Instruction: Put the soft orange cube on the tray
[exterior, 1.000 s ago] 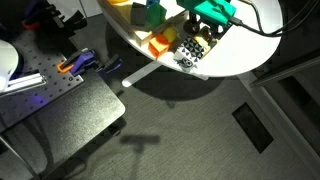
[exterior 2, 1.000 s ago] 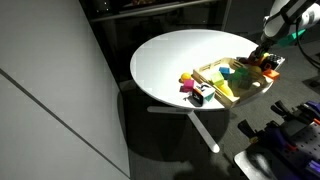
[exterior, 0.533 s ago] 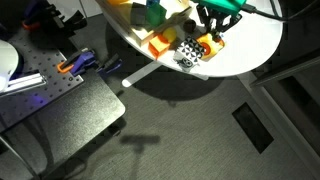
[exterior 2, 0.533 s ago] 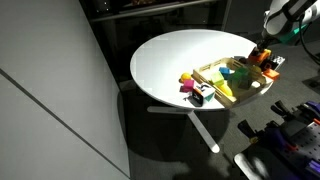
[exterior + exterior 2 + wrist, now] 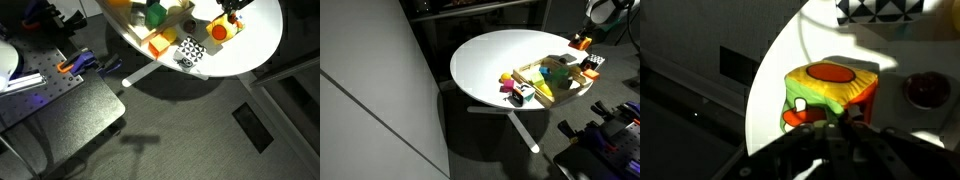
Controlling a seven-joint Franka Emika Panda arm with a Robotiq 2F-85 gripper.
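Next, I carry the soft orange cube across and let go of it over the tray [image 5: 175, 4] beside the green cube, close to the tray's rim.
My gripper [image 5: 830, 128] is shut on the soft orange cube [image 5: 830, 92]. In the wrist view the cube's cloth shows orange, yellow and green patches just above the dark fingers. In both exterior views the cube [image 5: 221, 31] [image 5: 581, 43] hangs under the gripper [image 5: 230, 10] [image 5: 585, 34], a little above the white round table [image 5: 490, 55]. The pale wood-coloured tray [image 5: 578, 93] lies on the table beside and below the cube. It holds a green cube [image 5: 563, 72] and other blocks.
A black-and-white patterned cube [image 5: 188, 52] and a larger orange-yellow block [image 5: 158, 45] sit near the table edge. A dark red ball [image 5: 925, 90] lies beside the held cube. Yellow and magenta pieces [image 5: 507, 82] lie outside the tray. Dark equipment [image 5: 60, 95] stands on the floor beside the table.
The gripper came down open over the orange cube, shut on it, and has lifted it off the table and slightly sideways.
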